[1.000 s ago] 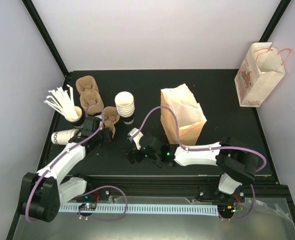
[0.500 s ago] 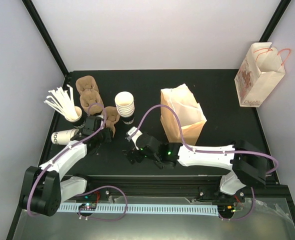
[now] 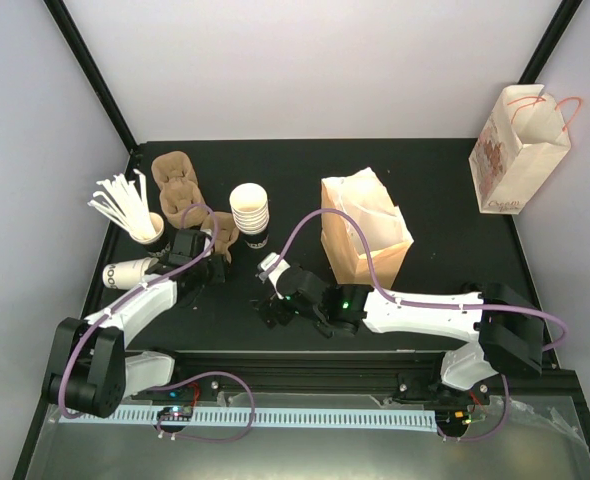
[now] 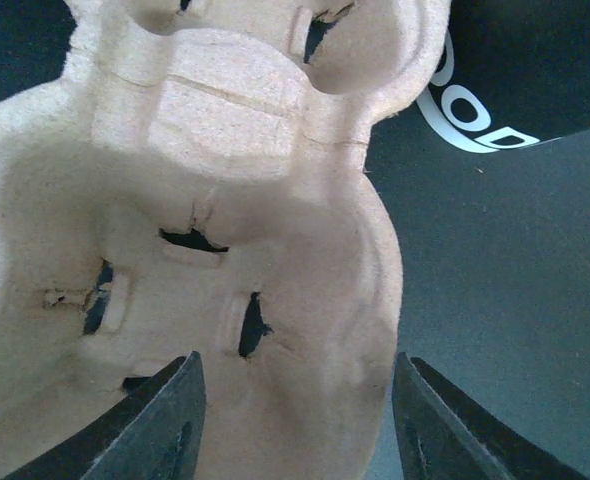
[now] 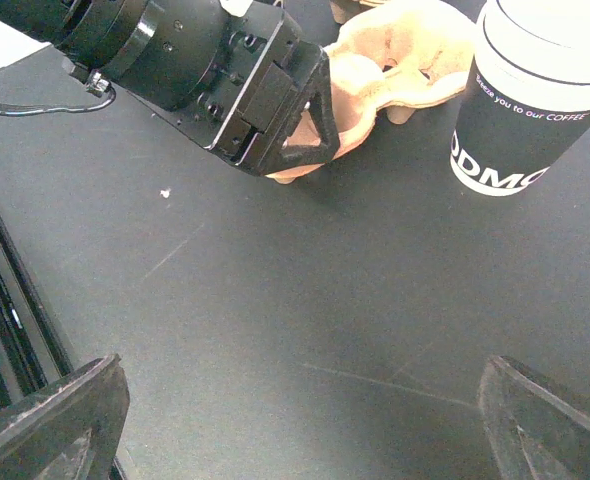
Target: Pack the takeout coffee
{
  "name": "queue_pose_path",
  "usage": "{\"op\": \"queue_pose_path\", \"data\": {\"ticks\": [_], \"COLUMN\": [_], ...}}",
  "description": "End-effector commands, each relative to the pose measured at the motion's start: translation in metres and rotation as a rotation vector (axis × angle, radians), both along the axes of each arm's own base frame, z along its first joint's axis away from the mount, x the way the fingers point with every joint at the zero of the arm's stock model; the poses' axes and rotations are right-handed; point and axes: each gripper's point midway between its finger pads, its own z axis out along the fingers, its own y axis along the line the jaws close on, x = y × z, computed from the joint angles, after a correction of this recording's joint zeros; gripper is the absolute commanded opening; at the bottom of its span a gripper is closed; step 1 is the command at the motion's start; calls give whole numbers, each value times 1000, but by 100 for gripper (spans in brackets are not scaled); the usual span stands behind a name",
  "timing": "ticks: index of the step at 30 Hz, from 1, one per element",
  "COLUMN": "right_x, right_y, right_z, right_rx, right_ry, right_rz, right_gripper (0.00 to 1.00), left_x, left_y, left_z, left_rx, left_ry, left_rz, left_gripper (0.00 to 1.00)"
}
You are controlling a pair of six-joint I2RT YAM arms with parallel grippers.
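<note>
The brown carrier lies flat, away from my right gripper's open fingers. Next, my left gripper pinches the carrier's side (image 4: pixel 360 385) and tips it up toward my right gripper.
A stack of white paper cups (image 3: pixel 249 214) with a dark printed band (image 5: pixel 520 110) stands mid-table; no black lids show. Another cup (image 3: pixel 127 272) lies on its side at the left. My left gripper (image 3: pixel 213 260) is open, its fingers (image 4: pixel 165 420) straddling the near end of a brown pulp carrier (image 4: pixel 225 200) without closing on it. In the right wrist view that same gripper (image 5: pixel 310 110) stands at the carrier's (image 5: pixel 400 55) end. My right gripper (image 3: pixel 271 303) hovers low over bare black table, open wide, its fingertips (image 5: pixel 50 420) apart with nothing between them.
More pulp carriers (image 3: pixel 175 185) lie at the back left. A cup full of white stirrers (image 3: pixel 135 212) stands beside them. An open brown paper bag (image 3: pixel 367 235) stands right of centre. A white printed bag (image 3: pixel 515 150) sits at the far right edge.
My left gripper has edged forward onto the carrier's end. The right arm's elbow has swung outward to the right while its gripper stayed roughly in place.
</note>
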Motion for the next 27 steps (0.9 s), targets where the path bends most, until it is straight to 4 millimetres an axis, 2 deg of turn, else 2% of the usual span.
{"op": "queue_pose_path", "data": {"ticks": [1, 5, 12, 15, 16, 21, 27], "right_x": [0, -2, -2, -3, -3, -3, -1], "right_y": [-4, -5, -6, -6, -6, -6, -9], "right_z": [7, 5, 5, 5, 4, 4, -1], "right_rx": [13, 13, 14, 14, 13, 16, 8], "right_ry": [-10, -5, -3, -1, 0, 3, 9], "right_rz": [-6, -3, -1, -1, -3, -4, -21], "right_gripper": [98, 98, 98, 98, 98, 98, 98], "left_x": [10, 9, 11, 13, 13, 10, -4], "left_y": [-11, -13, -12, -14, -15, -12, -14], "left_z": [17, 20, 5, 3, 3, 7, 19], "left_rx": [-31, -45, -26, -29, -31, -33, -112], "left_ry": [-62, -82, -9, 8, 8, 5, 1], "left_rz": [-51, -63, -54, -59, -61, -44, 11], "left_gripper": [57, 66, 61, 53, 47, 30, 21]}}
